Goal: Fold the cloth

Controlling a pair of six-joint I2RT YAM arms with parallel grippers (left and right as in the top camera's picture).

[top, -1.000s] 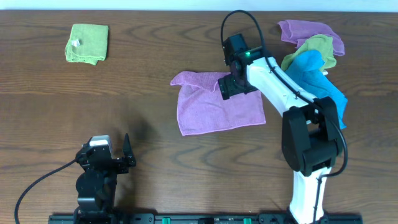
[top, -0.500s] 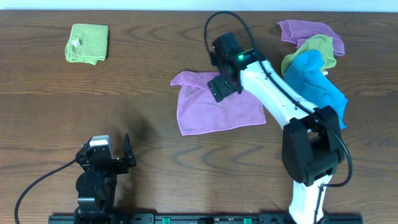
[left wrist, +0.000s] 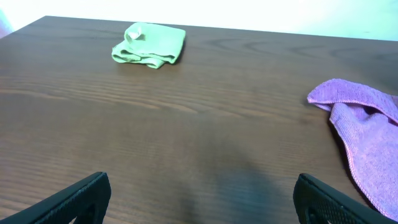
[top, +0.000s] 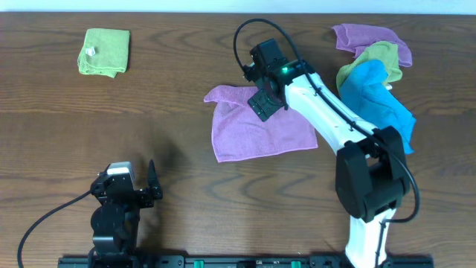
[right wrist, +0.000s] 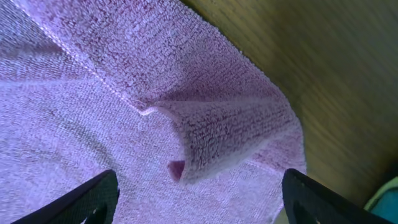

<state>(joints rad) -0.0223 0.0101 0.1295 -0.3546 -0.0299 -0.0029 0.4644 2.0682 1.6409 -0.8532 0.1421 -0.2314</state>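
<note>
The purple cloth's far edge is rumpled and folded over, so next I grab the cloth's turned-over flap (right wrist: 221, 135) with my right gripper and pull it open toward the far side before folding.
A purple cloth (top: 256, 130) lies spread on the brown table, its far edge rumpled and partly folded over. My right gripper (top: 264, 103) hovers over that far edge, open and empty. In the right wrist view a turned-over flap of the cloth (right wrist: 230, 134) lies just ahead of the two open fingertips (right wrist: 93, 199). My left gripper (top: 152, 182) rests open near the table's front left, far from the cloth. In the left wrist view the cloth's left corner (left wrist: 360, 118) shows at the right.
A folded green cloth (top: 104, 51) lies at the far left, also in the left wrist view (left wrist: 149, 45). A pile of purple, green and blue cloths (top: 375, 71) lies at the far right, beside the right arm.
My right gripper has moved left along the cloth's far edge, and has turned. The left arm has not moved.
</note>
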